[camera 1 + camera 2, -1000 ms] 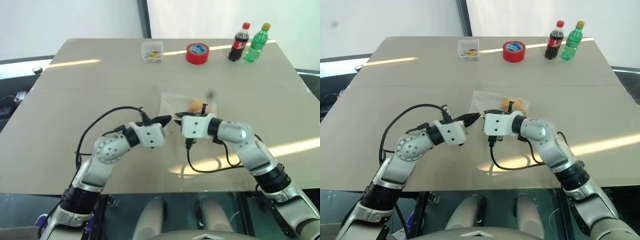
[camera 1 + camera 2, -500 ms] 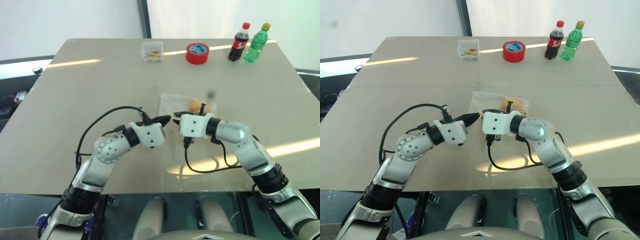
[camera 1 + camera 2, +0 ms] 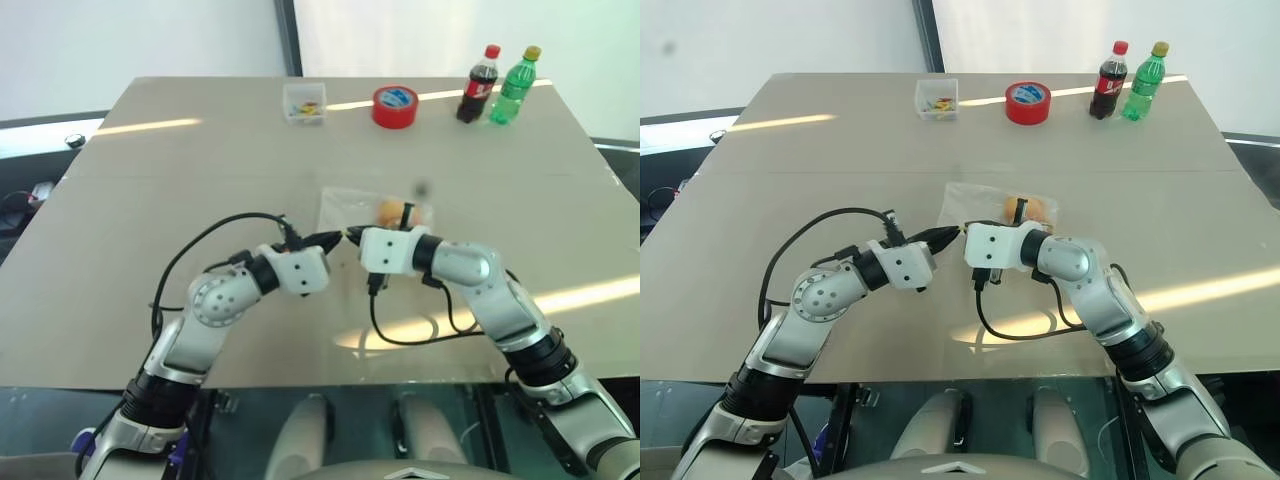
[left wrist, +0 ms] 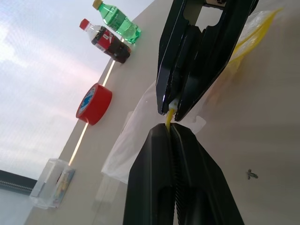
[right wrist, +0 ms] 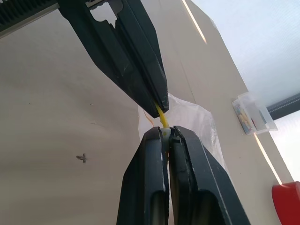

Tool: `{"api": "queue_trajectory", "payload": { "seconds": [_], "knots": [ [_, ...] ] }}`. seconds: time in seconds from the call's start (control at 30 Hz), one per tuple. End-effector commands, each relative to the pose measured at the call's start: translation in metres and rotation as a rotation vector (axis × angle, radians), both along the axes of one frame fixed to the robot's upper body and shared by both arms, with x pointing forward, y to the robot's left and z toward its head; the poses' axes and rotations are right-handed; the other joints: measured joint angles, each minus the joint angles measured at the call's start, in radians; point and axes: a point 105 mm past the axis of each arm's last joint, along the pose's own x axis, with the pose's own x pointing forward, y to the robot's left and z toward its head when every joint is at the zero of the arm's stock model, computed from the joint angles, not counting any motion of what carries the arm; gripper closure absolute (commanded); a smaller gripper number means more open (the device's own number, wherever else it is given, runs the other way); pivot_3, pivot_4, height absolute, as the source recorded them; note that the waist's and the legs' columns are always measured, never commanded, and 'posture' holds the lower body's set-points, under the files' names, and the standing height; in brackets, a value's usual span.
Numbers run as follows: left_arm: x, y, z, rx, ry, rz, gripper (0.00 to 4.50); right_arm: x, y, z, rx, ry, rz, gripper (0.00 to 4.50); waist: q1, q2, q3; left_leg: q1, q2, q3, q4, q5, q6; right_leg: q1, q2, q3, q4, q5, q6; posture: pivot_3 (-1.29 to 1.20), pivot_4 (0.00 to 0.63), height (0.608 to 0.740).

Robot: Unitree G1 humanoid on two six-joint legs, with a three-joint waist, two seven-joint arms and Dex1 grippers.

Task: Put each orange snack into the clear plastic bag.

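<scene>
The plastic bag's yellow seal will lie on the tan table just this side of the orange snack (image 3: 385, 264) once the robot's right gripper lets go.
The clear plastic bag (image 3: 348, 206) lies crinkled at the middle of the tan table (image 3: 180, 180), its near edge lifted. An orange snack (image 3: 391, 212) shows through the plastic at the bag's right side, just beyond my right wrist. My left gripper (image 3: 337, 238) and right gripper (image 3: 351, 235) meet tip to tip at the bag's near edge. Each is shut on the yellow seal strip (image 4: 169, 120), which also shows as a thin yellow line (image 5: 161, 116) between the two pairs of black fingers. In the left wrist view the bag (image 4: 129, 145) trails away behind the strip.
Along the table's far edge stand a small clear box (image 3: 304, 102), a red tape roll (image 3: 395, 106), a cola bottle (image 3: 481, 84) and a green bottle (image 3: 515, 86). Black cables (image 3: 420, 335) loop from both wrists over the near table.
My right gripper's fingers have closed on the bag's yellow strip. Both arms and the bag have stayed where they were.
</scene>
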Motion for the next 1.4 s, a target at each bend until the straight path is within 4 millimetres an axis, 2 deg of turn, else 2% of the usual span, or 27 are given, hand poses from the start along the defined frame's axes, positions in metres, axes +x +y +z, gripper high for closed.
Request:
{"api": "queue_trajectory", "payload": {
  "seconds": [0.03,0.2,0.47,0.63,0.83,1.0,1.23,1.4],
  "knots": [
    [-0.003,-0.002,0.014,-0.032,-0.052,-0.013,4.50,-0.001,-0.002,0.016,0.030,-0.057,0.001,4.49,0.000,0.000,0.000,0.000,0.000,0.000,0.000,0.000,0.000,0.000,0.000,0.000,0.000,0.000,0.000,0.00,0.150,0.740],
    [-0.001,0.000,0.019,-0.066,-0.057,0.000,4.50,0.003,-0.018,0.004,-0.007,-0.040,-0.051,4.49,0.000,0.000,0.000,0.000,0.000,0.000,0.000,0.000,0.000,0.000,0.000,0.000,0.000,0.000,0.000,0.00,0.150,0.740],
    [0.005,0.005,0.030,-0.111,-0.089,0.035,4.50,0.014,-0.076,-0.018,-0.072,-0.016,-0.248,4.49,0.003,0.000,0.000,0.000,0.000,0.000,0.000,0.000,0.000,0.000,0.000,0.000,0.000,0.000,0.000,0.00,0.150,0.740],
    [0.007,0.007,0.031,-0.115,-0.093,0.044,4.50,0.016,-0.116,-0.022,-0.118,-0.020,-0.358,4.49,0.004,0.000,0.000,0.000,0.000,0.000,0.000,0.000,0.000,0.001,0.000,0.000,0.000,0.000,0.000,0.00,0.150,0.740],
    [0.012,0.010,0.031,-0.123,-0.092,0.056,4.50,0.016,-0.147,-0.024,-0.160,-0.023,-0.434,4.49,0.002,0.000,0.000,0.005,0.000,0.001,-0.001,0.000,0.000,0.006,0.000,0.001,-0.001,0.000,0.000,0.00,0.150,0.740],
    [0.016,0.014,0.033,-0.136,-0.090,0.070,4.50,0.018,-0.170,-0.014,-0.173,-0.050,-0.501,4.49,0.003,0.000,0.000,0.007,0.001,0.001,-0.002,0.000,0.000,0.009,0.000,0.001,-0.003,0.000,0.000,0.00,0.150,0.740],
    [0.024,0.017,0.041,-0.172,-0.101,0.092,4.50,0.025,-0.182,0.002,-0.169,-0.097,-0.534,4.49,0.003,0.000,0.000,0.007,0.001,0.001,-0.002,0.000,0.000,0.009,0.000,0.000,-0.003,0.000,0.000,0.00,0.150,0.740],
    [0.054,0.029,0.079,-0.247,-0.160,0.171,4.50,0.044,-0.181,0.046,-0.142,-0.237,-0.557,4.49,0.003,-0.001,0.000,0.007,0.000,0.001,-0.001,0.000,0.000,0.009,0.000,0.000,-0.003,0.000,0.000,0.00,0.150,0.740]
  ]
}}
